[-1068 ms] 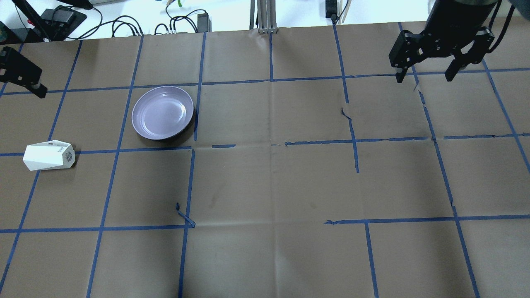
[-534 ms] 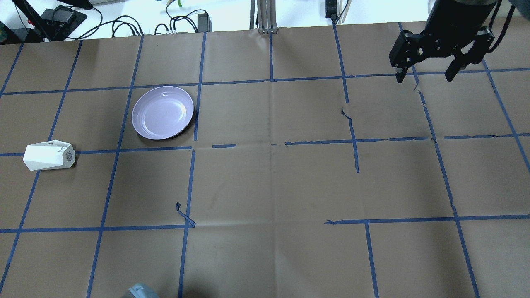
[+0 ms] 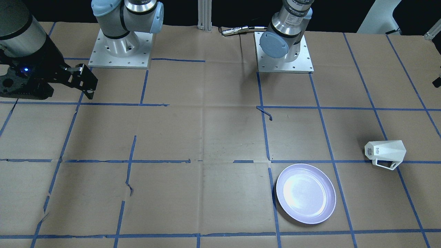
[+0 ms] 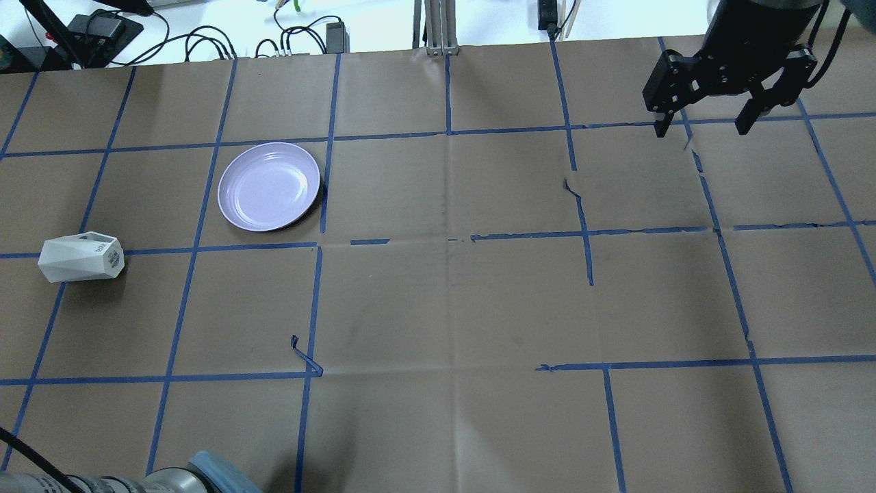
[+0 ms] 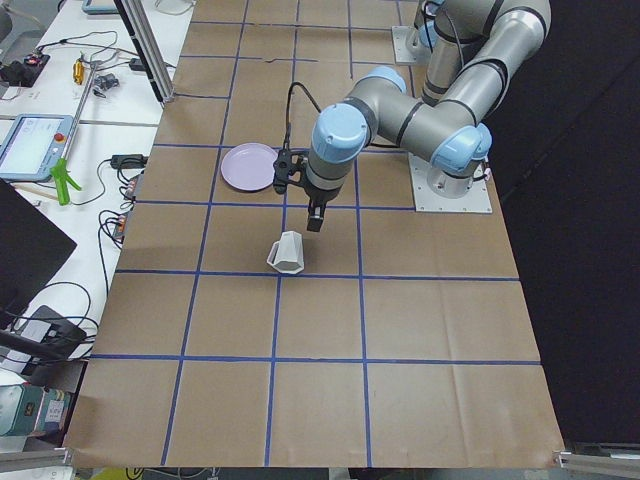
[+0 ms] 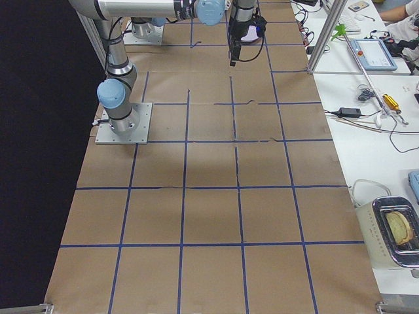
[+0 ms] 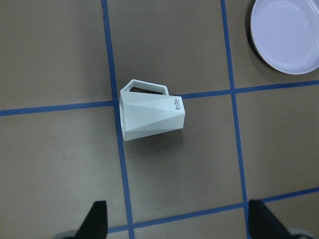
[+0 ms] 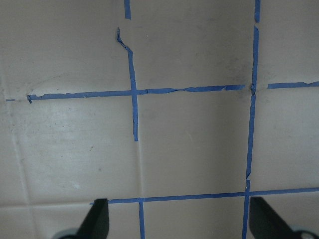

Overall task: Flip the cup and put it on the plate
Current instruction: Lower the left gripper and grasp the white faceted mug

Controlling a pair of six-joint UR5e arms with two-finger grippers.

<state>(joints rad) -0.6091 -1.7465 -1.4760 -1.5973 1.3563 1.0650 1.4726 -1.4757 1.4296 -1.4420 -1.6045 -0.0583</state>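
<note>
My left gripper is going to close on the white cup's open rim [image 3: 400, 141] [image 7: 124, 138], on the side opposite its handle, with one finger inside.
The white faceted cup [image 4: 81, 257] lies on its side on the brown paper at the table's left, with the lettered base end pointing toward the table's middle. It also shows in the front view [image 3: 386, 153] and the exterior left view [image 5: 288, 252]. The lavender plate [image 4: 269, 186] lies empty a little farther away and to the right of it. In the left wrist view, my left gripper [image 7: 179, 224] is open and empty above the cup [image 7: 152, 113], with the plate [image 7: 286, 35] at the top right. My right gripper [image 4: 703, 127] is open and empty, hovering at the far right.
Blue tape lines grid the paper. Both arm bases [image 3: 119, 44] [image 3: 284, 51] stand on the robot's side. An aluminium post [image 4: 434, 27] and cables [image 4: 205, 41] lie beyond the far edge. My left arm's elbow [image 4: 171, 479] juts in at the near left.
My left gripper has left the overhead view's left edge, and the left arm's elbow has come in at the bottom left. The cup, the plate and the right arm have not moved.
</note>
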